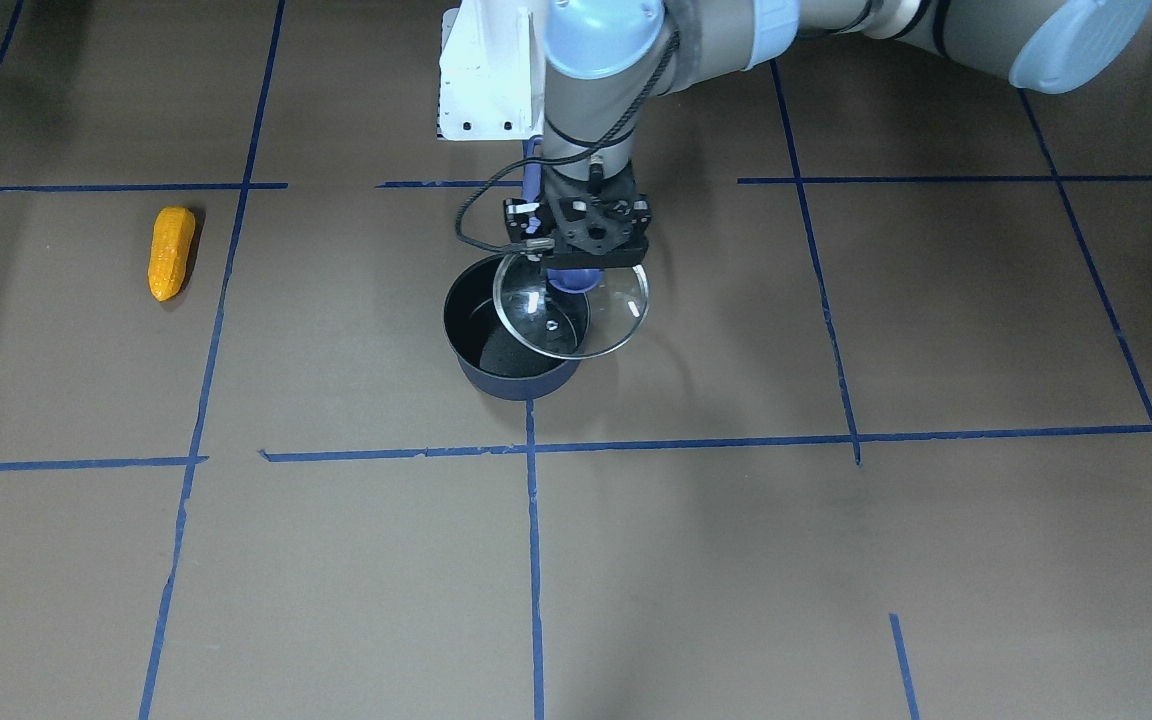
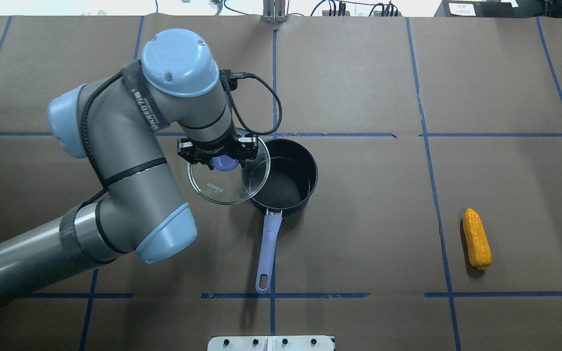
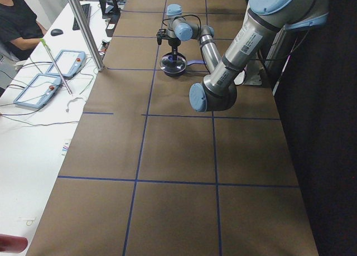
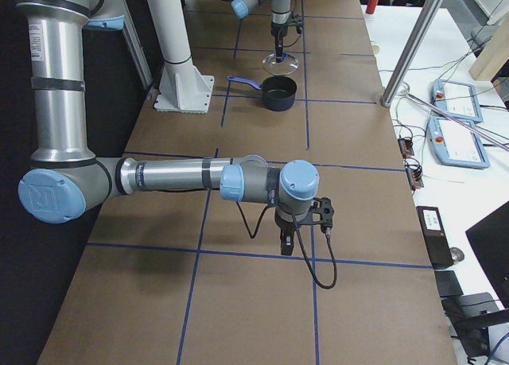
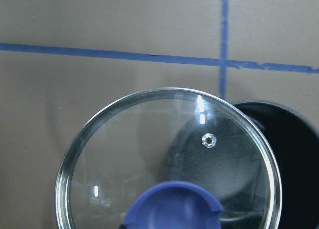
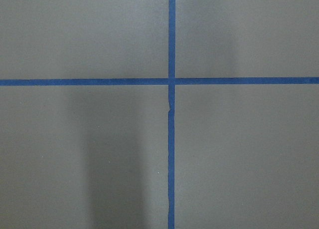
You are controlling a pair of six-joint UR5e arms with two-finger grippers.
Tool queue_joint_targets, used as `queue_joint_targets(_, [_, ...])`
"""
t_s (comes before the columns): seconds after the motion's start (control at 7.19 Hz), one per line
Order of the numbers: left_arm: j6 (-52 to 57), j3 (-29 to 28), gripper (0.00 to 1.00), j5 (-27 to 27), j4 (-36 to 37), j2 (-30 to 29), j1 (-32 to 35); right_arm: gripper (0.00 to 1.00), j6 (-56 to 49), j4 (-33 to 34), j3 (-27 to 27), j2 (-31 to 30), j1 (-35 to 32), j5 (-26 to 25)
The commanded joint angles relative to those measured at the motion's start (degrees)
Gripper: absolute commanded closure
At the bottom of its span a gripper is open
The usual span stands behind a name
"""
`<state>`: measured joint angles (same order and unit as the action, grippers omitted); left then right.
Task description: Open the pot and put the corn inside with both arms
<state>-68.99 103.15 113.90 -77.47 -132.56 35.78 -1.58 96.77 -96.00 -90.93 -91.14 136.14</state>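
Note:
Next, I let go of the glass lid with my left gripper on the bare table (image 1: 691, 322) (image 5: 75, 184) between the pot and the nearby blue tape line.
The dark navy pot (image 2: 291, 185) stands open at the table's middle, its purple handle (image 2: 269, 248) pointing toward the robot's base. It also shows in the front view (image 1: 516, 385). My left gripper (image 2: 222, 158) is shut on the purple knob (image 1: 573, 281) of the glass lid (image 2: 217, 187). It holds the lid lifted, overlapping only the pot's left rim. The left wrist view shows the lid (image 5: 149, 154) with the pot (image 5: 299, 154) beside and below it. The corn (image 2: 476, 238) lies far right on the table. My right gripper (image 4: 290, 242) shows only in the exterior right view, so I cannot tell whether it is open.
Blue tape lines grid the brown table. The white base mount (image 2: 271, 342) sits at the near edge. An operator (image 3: 17, 22) and teach pendants (image 3: 42, 88) are on the white side table. The right wrist view shows only a tape cross (image 6: 171, 82).

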Motion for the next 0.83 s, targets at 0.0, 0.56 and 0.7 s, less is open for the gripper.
queue_joint_targets(0.0, [0.1, 6.2, 0.88, 0.1, 0.0, 6.3, 0.4, 0.0, 0.0, 0.0, -0.1, 0.0, 0.0, 0.0])
queue_joint_targets(0.56, [0.1, 5.4, 0.88, 0.0, -0.2, 7.8, -0.3, 0.0, 0.0, -0.1, 0.1, 0.0, 0.0, 0.0])
queue_joint_targets(0.7, [0.1, 3.7, 0.88, 0.0, -0.7, 7.7, -0.5, 0.0, 0.0, 0.0, 0.1, 0.0, 0.0, 0.0])
